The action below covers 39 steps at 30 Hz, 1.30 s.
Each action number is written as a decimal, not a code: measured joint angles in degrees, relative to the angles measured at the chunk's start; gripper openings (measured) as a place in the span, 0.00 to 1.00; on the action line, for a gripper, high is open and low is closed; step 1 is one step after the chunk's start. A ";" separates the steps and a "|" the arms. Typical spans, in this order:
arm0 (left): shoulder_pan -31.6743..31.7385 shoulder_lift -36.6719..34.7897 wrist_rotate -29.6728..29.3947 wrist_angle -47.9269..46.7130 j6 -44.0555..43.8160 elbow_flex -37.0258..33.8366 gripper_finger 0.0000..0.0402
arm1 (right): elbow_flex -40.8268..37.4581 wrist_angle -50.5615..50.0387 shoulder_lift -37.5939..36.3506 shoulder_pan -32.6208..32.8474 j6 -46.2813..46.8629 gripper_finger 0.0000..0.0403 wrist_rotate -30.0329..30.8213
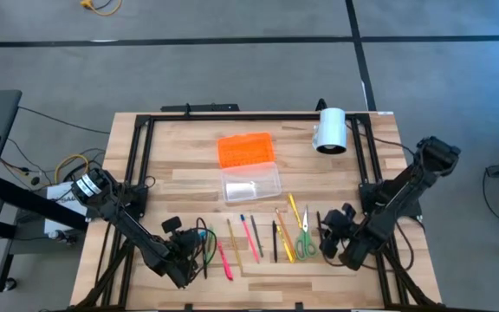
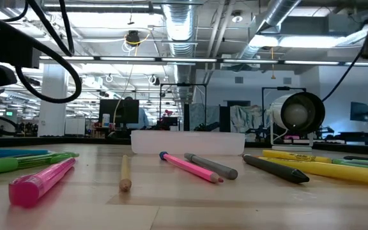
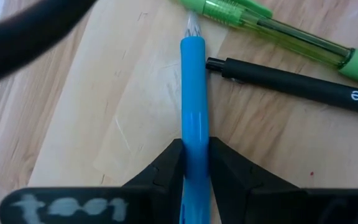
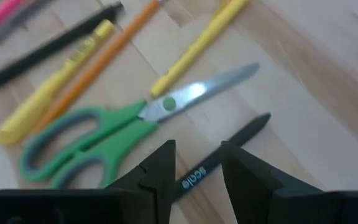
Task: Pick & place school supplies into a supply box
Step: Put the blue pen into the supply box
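Next, my left gripper lets go of the blue pen above the clear supply box (image 1: 247, 183), close to the middle of the box.
Pens, pencils and green-handled scissors (image 1: 306, 243) lie in a row along the table's near part. The clear supply box (image 1: 251, 184) stands farther back, its orange lid (image 1: 246, 149) lying beyond it. My left gripper (image 1: 183, 247) is low at the row's left end, shut on a blue pen (image 3: 193, 87), beside a green pen (image 3: 272, 34) and a black pen (image 3: 291, 81). My right gripper (image 1: 332, 232) is low at the row's right end and open. Its fingers (image 4: 160, 168) stand on either side of a black pen (image 4: 235, 140), next to the scissors (image 4: 98, 140). My left gripper (image 3: 196, 146) pinches the blue pen's barrel (image 3: 195, 127) between its two fingers, one on each side. The pen runs along the fingers, and its tip end (image 3: 191, 28) sticks out ahead of them. It lies level, close to the wood; whether it is lifted clear I cannot tell.
A white cylinder (image 1: 330, 130) lies near the table's far right corner. Black frame rails (image 1: 137, 165) run along the table's left, right and far sides. Between the row of supplies and the box there is a strip of bare wood. Cables lie off the table's left edge.
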 joint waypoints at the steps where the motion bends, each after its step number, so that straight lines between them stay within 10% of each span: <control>1: -0.02 0.00 -0.04 -0.13 -0.23 0.01 0.14 | 0.00 0.02 1.00 0.37 0.98 0.30 -0.02; 24: -0.39 -3.27 -0.21 -6.39 5.41 3.95 0.14 | 0.02 0.50 4.33 1.93 7.42 0.30 0.38; 39: 7.80 -4.30 -18.66 -12.97 13.08 8.25 0.14 | 0.04 0.37 4.33 1.35 5.57 0.30 3.68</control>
